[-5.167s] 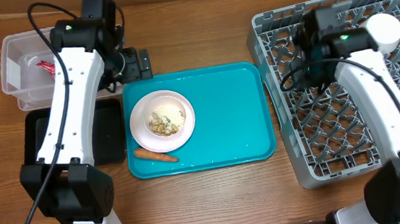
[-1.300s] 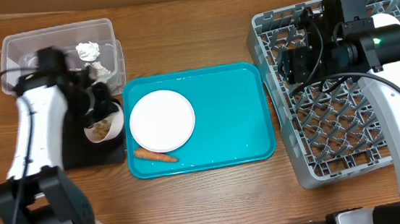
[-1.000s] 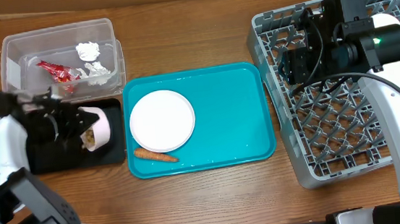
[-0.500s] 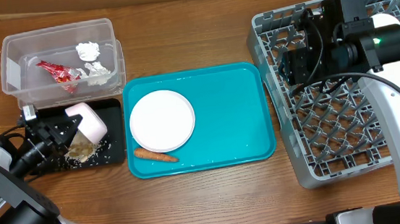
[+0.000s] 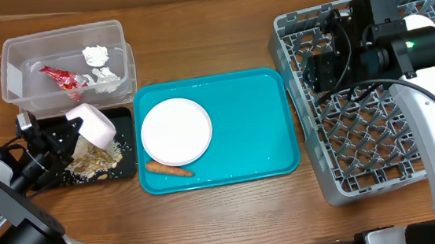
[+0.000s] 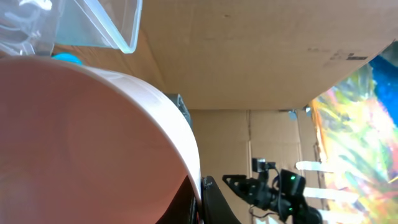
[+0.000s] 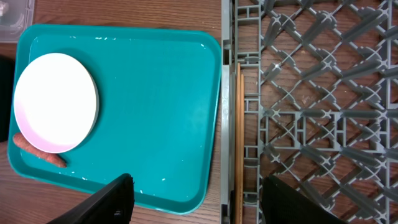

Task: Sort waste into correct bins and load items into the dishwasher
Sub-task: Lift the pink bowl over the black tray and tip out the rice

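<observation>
The pink bowl, still tipped over the black tray, will be released by my left gripper on the teal tray (image 5: 233, 103) beside the white plate.
My left gripper (image 5: 71, 139) is shut on the rim of the pink bowl (image 5: 91, 126), holding it tipped mouth-down over the black tray (image 5: 124, 128). Beige food scraps (image 5: 93, 158) lie heaped on that tray below it. In the left wrist view the bowl (image 6: 93, 137) fills the lower left of the frame, its rim pinched in the left gripper (image 6: 200, 202). The white plate (image 5: 176, 131) and the carrot (image 5: 169, 170) rest on the teal tray (image 5: 242, 128). My right gripper (image 7: 202, 205) hangs open over the grey rack's (image 5: 374, 108) left edge, above the chopsticks (image 7: 239, 137).
The clear tub (image 5: 18, 56) at the back left holds a red wrapper (image 5: 60, 77) and a white tissue (image 5: 96, 55). A small white cup (image 5: 422, 22) shows in the rack behind the right arm. Wooden tabletop surrounds the trays.
The left gripper has turned the bowl over above the black tray, and the scraps have dropped out and spread on it. The right arm has risen and shifted a little sideways.
</observation>
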You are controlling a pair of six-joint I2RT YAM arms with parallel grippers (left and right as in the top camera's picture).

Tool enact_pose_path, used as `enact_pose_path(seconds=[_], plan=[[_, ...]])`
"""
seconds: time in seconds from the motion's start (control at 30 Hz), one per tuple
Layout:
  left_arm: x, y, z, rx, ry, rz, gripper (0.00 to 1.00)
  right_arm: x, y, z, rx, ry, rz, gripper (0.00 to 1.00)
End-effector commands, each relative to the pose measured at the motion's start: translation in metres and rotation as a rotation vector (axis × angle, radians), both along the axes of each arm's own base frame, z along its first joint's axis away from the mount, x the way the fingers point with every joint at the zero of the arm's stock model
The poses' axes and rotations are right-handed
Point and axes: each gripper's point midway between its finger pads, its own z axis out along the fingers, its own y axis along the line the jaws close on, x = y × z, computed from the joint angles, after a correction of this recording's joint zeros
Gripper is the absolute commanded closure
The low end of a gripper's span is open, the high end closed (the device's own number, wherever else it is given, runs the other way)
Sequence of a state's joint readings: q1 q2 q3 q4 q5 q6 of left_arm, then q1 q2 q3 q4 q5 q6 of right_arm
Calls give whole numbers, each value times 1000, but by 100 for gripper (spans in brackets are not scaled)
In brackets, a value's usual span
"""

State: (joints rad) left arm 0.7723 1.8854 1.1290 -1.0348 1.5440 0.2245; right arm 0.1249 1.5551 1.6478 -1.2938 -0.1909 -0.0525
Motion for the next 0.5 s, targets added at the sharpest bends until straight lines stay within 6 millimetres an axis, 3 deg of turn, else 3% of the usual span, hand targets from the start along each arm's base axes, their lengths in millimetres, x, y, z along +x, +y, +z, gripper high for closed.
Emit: enact_pose_path(seconds=[0.0, 0.2, 0.47], plan=[[1, 1, 4, -142, 94, 10, 96, 1, -2, 0, -6, -6, -7, 32], [0, 1, 4, -273, 230, 12, 96, 1, -2, 0, -6, -5, -7, 32], [2, 3, 3, -248, 203, 12, 96, 1, -2, 0, -6, -6, -7, 32]])
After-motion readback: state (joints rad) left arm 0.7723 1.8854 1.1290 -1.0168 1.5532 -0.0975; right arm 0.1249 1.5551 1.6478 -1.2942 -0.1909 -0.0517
